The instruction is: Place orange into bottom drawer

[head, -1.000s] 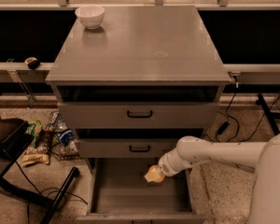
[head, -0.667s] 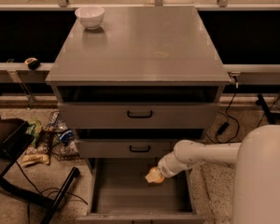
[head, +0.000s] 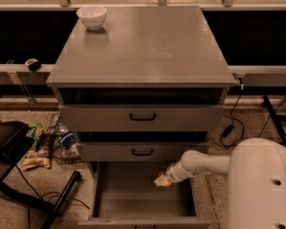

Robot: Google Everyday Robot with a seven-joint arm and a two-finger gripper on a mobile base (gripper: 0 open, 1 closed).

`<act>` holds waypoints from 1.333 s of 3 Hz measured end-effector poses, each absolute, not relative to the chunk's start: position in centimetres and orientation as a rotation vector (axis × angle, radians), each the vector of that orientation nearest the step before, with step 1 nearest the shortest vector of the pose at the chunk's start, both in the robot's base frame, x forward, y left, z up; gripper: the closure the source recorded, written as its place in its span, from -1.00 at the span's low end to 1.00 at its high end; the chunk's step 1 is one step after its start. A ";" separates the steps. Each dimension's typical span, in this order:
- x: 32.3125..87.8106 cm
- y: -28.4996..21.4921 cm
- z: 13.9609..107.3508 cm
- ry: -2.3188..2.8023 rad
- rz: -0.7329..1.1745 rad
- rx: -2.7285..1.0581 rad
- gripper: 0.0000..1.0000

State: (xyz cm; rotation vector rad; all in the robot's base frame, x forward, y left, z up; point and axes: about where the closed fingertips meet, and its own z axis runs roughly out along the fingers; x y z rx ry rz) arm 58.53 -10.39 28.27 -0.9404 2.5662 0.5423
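Observation:
My gripper is to put the orange, now held above the drawer floor, on the bottom drawer's grey bottom. It will let go of it there, just off the middle (head: 160,192) toward my arm.
The bottom drawer (head: 133,194) is pulled open at the foot of the grey cabinet, and its plain grey inside shows. My gripper (head: 162,180) reaches in from the right and hangs over the drawer's right half, just below the middle drawer's front. It is shut on the orange (head: 160,181), which shows only as a small yellow-orange lump at the tip. The orange is held above the drawer floor.
A white bowl (head: 91,16) stands on the cabinet top (head: 148,46) at the back left. The top drawer (head: 143,117) and the middle drawer (head: 142,151), both with black handles, are shut. Bags, wrappers and cables (head: 43,147) lie on the floor at the left, and a black chair leg (head: 62,199) is there too. My white arm (head: 262,185) fills the lower right.
The gripper with the orange has moved lower over the open drawer. My white arm has swung further into view at the lower right.

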 end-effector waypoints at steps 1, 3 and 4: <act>59.5 -11.3 24.1 2.575 0.638 -0.873 1.00; 60.1 -11.8 17.8 2.551 0.922 -0.691 1.00; 62.0 -13.0 18.2 2.536 0.888 -0.668 1.00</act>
